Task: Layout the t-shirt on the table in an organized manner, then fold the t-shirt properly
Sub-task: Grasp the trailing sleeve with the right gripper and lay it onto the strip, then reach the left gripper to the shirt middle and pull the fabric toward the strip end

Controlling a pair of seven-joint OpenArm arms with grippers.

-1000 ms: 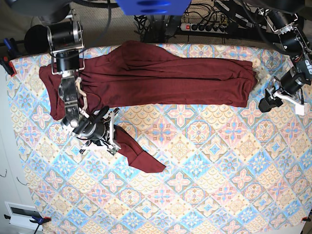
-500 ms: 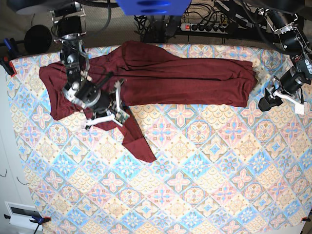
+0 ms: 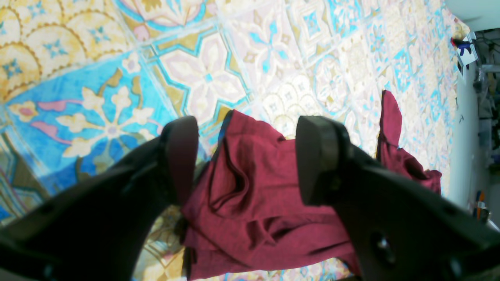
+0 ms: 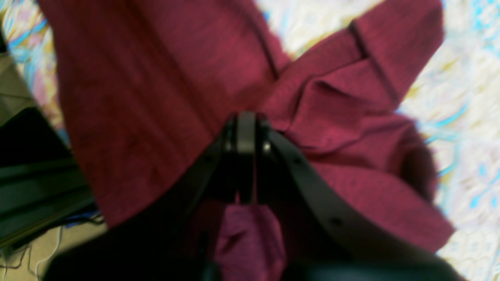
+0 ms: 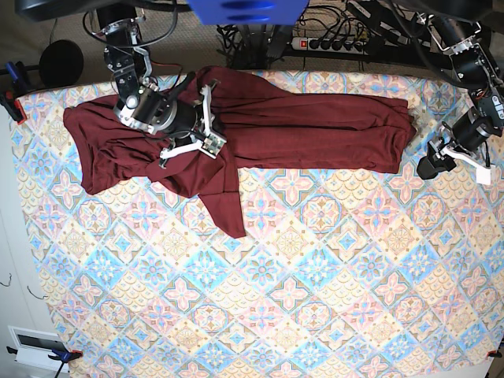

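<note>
My right gripper should release the cloth it has pinched on the t-shirt's long part [image 5: 239, 139], at a place just a little above the trailing sleeve.
The dark maroon t-shirt [image 5: 315, 130] lies stretched in a long band along the far side of the table [image 5: 315, 276]. One sleeve [image 5: 224, 205] trails down toward the middle. My right gripper [image 5: 206, 143] is shut on that sleeve's cloth above the shirt's left half. In the right wrist view, the closed fingertips [image 4: 246, 156] pinch maroon fabric [image 4: 156, 97]. My left gripper [image 5: 428, 169] hovers just off the shirt's right end, open and empty. The left wrist view shows its two fingers [image 3: 179, 156] spread apart, with the bunched shirt end [image 3: 254, 195] lying beyond them on the table [image 3: 97, 97].
A power strip [image 5: 331, 43] and cables lie behind the table's far edge. A black round object [image 5: 59, 63] sits at the back left. Clamps [image 5: 12, 94] grip the cloth at the left edge. A white box [image 5: 35, 346] sits at the bottom left.
My right gripper has carried the sleeve from the left-middle of the table up and to the right, onto the shirt's body. The left arm has not moved.
</note>
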